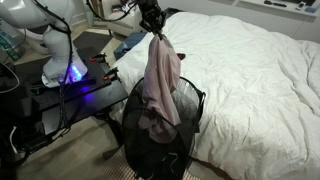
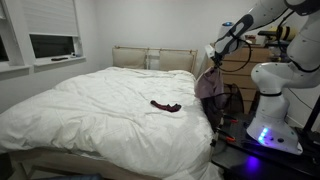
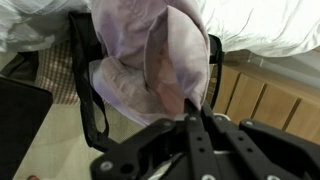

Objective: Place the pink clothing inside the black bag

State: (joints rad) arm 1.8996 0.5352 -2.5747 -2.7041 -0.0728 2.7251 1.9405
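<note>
Next, I let the pink clothing go from my gripper so that it comes to rest at the bottom of the black bag (image 1: 161, 149) beside the bed.
My gripper (image 1: 153, 30) is shut on the top of the pink clothing (image 1: 160, 85). The clothing hangs straight down from it, its lower end inside the open black mesh bag (image 1: 185, 125) that stands beside the bed. In an exterior view the gripper (image 2: 214, 55) holds the pink clothing (image 2: 209, 85) above the black bag (image 2: 232, 102) at the bed's side. In the wrist view the shut jaws (image 3: 190, 108) pinch the pink clothing (image 3: 140, 55), which droops into the black bag's rim (image 3: 88, 80) below.
A bed with a white duvet (image 1: 250, 70) fills the space next to the bag. A dark red strip of cloth (image 2: 166, 106) lies on the duvet. The robot base (image 1: 60, 50) stands on a black table (image 1: 70, 100). Wooden drawer fronts (image 3: 260, 100) show beside the bag.
</note>
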